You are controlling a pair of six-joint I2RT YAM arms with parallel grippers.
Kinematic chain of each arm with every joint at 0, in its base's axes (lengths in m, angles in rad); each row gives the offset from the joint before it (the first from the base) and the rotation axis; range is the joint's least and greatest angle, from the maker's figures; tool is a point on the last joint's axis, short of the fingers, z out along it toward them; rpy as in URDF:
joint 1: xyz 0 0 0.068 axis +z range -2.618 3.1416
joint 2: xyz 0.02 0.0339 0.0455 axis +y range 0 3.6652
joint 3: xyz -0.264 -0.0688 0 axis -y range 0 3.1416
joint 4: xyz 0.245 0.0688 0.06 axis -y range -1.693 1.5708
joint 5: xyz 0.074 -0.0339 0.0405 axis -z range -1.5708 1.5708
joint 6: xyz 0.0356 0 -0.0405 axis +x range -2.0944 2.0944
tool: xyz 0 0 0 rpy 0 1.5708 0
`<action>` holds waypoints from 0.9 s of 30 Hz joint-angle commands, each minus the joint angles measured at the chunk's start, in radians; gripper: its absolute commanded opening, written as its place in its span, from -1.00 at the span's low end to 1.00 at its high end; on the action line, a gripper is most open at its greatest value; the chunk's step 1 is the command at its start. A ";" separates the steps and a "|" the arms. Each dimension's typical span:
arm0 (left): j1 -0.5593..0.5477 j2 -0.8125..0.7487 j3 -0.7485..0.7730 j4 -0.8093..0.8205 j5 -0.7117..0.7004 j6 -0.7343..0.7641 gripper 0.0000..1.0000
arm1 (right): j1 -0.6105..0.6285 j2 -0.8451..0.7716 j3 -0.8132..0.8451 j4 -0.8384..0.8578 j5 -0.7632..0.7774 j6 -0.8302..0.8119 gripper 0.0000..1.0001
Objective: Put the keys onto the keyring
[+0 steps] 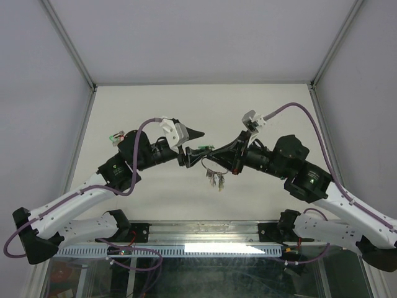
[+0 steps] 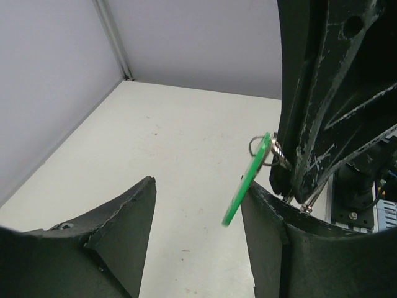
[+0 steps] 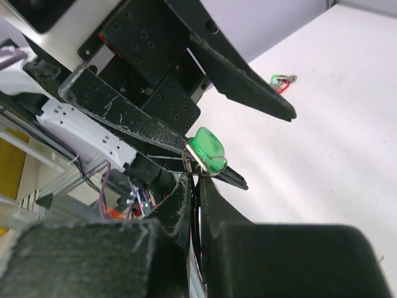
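The green key sits where the robot's right gripper pinches the keyring, so next the left gripper takes the keyring (image 1: pixel 206 167) beside the hanging keys before the right gripper opens.
My right gripper (image 1: pixel 215 155) is shut on the thin silver keyring (image 3: pixel 215 166) and holds it above the table (image 1: pixel 205 105). Several small keys (image 1: pixel 215 179) hang from the ring below it. A key with a green head (image 3: pixel 206 148) sits at the ring, right at my right fingertips (image 3: pixel 186 186). My left gripper (image 1: pixel 197 148) is open. Its fingers straddle the green head (image 2: pixel 247 183), which lies close to its right finger (image 2: pixel 267 217) in the left wrist view. A key with a pale yellow end shows at the bottom of the bunch below the ring.
A small green and red key-like item (image 1: pixel 115 136) lies on the table behind the left arm. It also shows in the right wrist view (image 3: pixel 282 81). White walls with metal corner posts (image 1: pixel 68 43) enclose the table.
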 commanded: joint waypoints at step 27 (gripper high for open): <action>-0.002 -0.050 0.003 -0.003 0.206 -0.044 0.03 | 0.001 -0.087 -0.034 0.229 0.006 0.043 -1.00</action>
